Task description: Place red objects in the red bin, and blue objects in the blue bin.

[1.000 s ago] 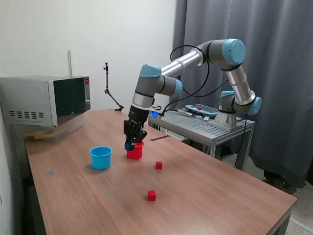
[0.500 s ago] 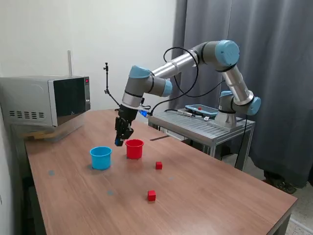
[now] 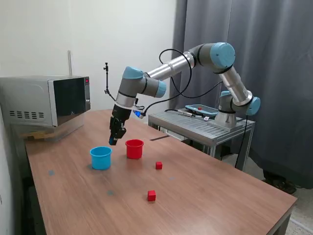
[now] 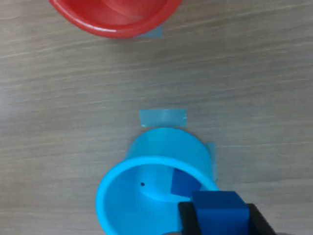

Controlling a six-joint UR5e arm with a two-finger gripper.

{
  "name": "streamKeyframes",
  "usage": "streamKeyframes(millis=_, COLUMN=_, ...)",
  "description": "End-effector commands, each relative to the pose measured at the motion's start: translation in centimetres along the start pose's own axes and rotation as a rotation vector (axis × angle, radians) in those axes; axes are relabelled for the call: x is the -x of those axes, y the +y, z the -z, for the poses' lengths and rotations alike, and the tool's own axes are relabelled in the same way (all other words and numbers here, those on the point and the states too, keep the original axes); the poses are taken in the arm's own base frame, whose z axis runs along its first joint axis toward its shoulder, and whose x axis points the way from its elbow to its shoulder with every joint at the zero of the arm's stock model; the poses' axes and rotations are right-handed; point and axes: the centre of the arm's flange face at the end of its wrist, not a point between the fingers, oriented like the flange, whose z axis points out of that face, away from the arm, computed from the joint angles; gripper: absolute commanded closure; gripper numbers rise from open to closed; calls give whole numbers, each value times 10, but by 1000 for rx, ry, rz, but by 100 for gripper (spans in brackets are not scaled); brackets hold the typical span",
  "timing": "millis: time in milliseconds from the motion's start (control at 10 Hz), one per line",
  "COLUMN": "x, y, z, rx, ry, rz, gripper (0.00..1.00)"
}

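Observation:
The robot's gripper should release the dark blue cube inside the blue bin (image 3: 101, 160) (image 4: 167, 198), beside the other dark blue cube. The held cube is now just above the light blue cup's rim.
My gripper (image 3: 113, 140) is shut on a dark blue cube (image 4: 219, 207) and hangs just above the rim of the light blue cup (image 3: 100, 157), on the side nearest the red cup (image 3: 134, 149). In the wrist view the held cube sits between my dark fingers (image 4: 186, 218) over the edge of the blue cup (image 4: 122, 196). A second dark blue cube (image 4: 182, 183) lies inside that cup. The red cup's rim (image 4: 115, 24) shows beyond it. Two red cubes (image 3: 158, 165) (image 3: 151, 196) lie on the table to the exterior view's right of the cups.
A microwave (image 3: 46, 100) stands at the table's back on the exterior view's left. A metal cart (image 3: 205, 125) holding the arm's base stands behind the table's far edge. Pale blue tape patches (image 4: 163, 117) mark the wood by the blue cup.
My gripper has moved from beside the red cup toward the exterior view's left, carrying the blue cube, and now hangs by the blue cup. The cups and red cubes have not moved.

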Motion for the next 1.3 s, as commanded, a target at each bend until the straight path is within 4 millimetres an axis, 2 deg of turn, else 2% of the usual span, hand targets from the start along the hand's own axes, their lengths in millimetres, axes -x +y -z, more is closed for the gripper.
streamKeyframes(millis=0, x=5, y=3, z=-3, rx=2, ry=0, rz=-7, gripper=100)
streamKeyframes(millis=700, x=9, y=20, z=-13, rx=36, ry=1, rz=-21, gripper=100)
streamKeyframes(millis=1200, x=18, y=19, z=-31, rx=18, ry=-7, rz=-67, gripper=100)
